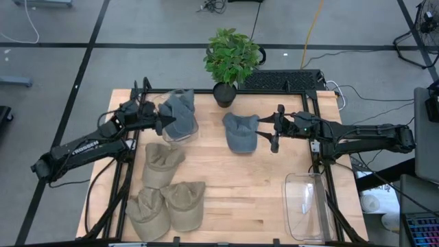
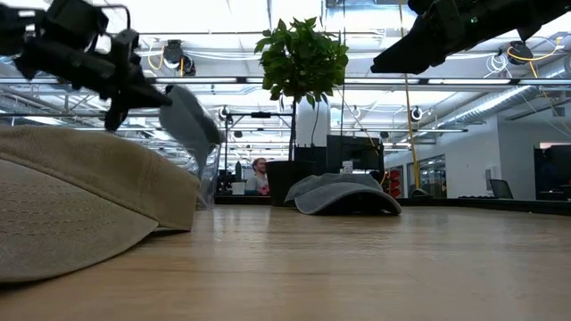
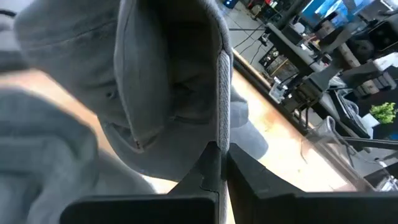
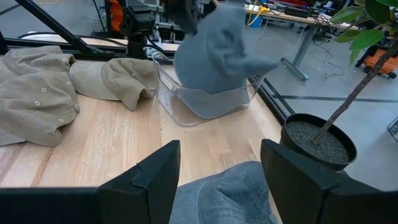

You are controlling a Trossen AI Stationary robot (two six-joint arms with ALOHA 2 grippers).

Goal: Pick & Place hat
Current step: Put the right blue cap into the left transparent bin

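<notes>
The grey hat is hanging at an angle by its rim above the clear bin [image 1: 183, 129], so next my left gripper lets it go, then pushes it down into the bin with closed fingers.
My left gripper [image 1: 162, 123] is shut on a grey hat [image 1: 180, 106] and holds it over the clear bin [image 1: 188, 132] at the table's far left. In the low view that hat [image 2: 192, 116] hangs in the air beside the gripper [image 2: 134, 89]. A second grey hat [image 1: 240, 132] lies crown up on the table's middle, also in the low view [image 2: 343, 192]. My right gripper [image 1: 274, 130] is open and stands to the right of and above this hat; in the right wrist view its fingers [image 4: 217, 180] flank the hat [image 4: 230, 196] without touching it. My left gripper pinches the grey hat's rim edge [image 3: 222, 118] between its two shut fingers [image 3: 208, 171]. The fingers come nearly level from the table's left. The hat is lifted clear, with its crown [image 4: 214, 53] hanging over the clear bin [image 4: 205, 102].
Three tan hats lie on the table's near left [image 1: 161, 163], [image 1: 147, 213], [image 1: 185, 202]. A second clear bin [image 1: 309, 206] sits at the near right corner. A potted plant [image 1: 230, 62] stands at the far edge, just beyond the grey hat.
</notes>
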